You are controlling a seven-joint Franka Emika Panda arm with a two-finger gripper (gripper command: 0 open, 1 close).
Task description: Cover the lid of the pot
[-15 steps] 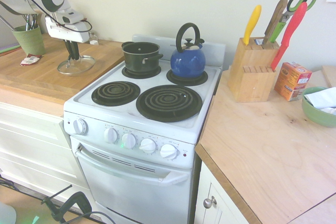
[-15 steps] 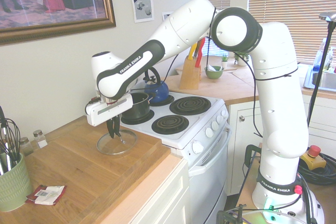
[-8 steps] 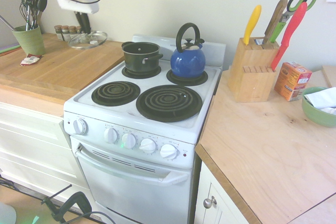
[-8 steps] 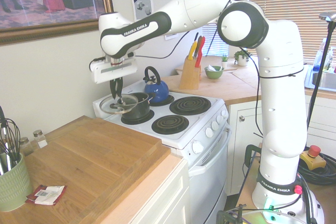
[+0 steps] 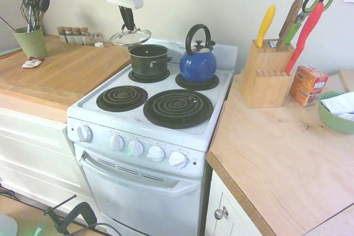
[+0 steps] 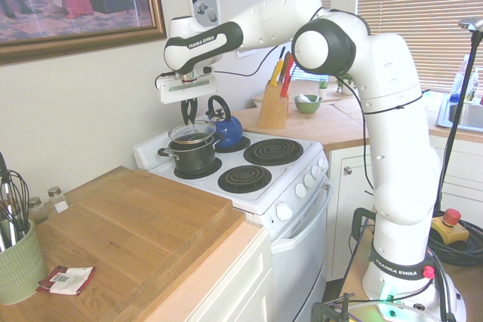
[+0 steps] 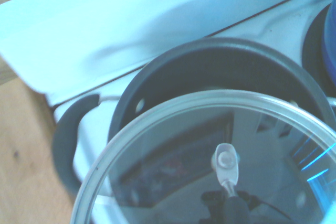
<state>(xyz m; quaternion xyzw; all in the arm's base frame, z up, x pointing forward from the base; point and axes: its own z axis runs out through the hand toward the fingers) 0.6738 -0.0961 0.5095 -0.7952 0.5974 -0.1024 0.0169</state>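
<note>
My gripper will put the glass lid, which hangs level just above the pot now, down on the rim of the dark pot (image 6: 192,142) (image 7: 223,148), next to the blue kettle, and let go of it.
The small dark pot (image 5: 148,59) stands open on the stove's back left burner. The clear glass lid (image 5: 130,37) hangs level in the air just above it, a little toward the wooden counter side. My gripper (image 5: 128,25) is shut on the lid's small central knob, pointing straight down. In the second exterior view the lid (image 6: 192,133) floats a short way over the pot (image 6: 192,157) under the gripper (image 6: 190,117). In the wrist view the lid (image 7: 173,150) overlaps most of the pot's rim (image 7: 210,51), with one pot handle showing beside it.
A blue kettle (image 5: 197,62) sits on the burner right beside the pot. A knife block (image 5: 266,73), an orange box (image 5: 307,84) and a green bowl (image 5: 336,111) are on the right counter. A green utensil cup (image 5: 30,40) and spice jars (image 5: 77,34) stand on the wooden counter (image 5: 55,73).
The lid was raised off the wooden counter and carried across to the stove; it now hangs over the pot. The gripper stayed shut on the knob throughout.
</note>
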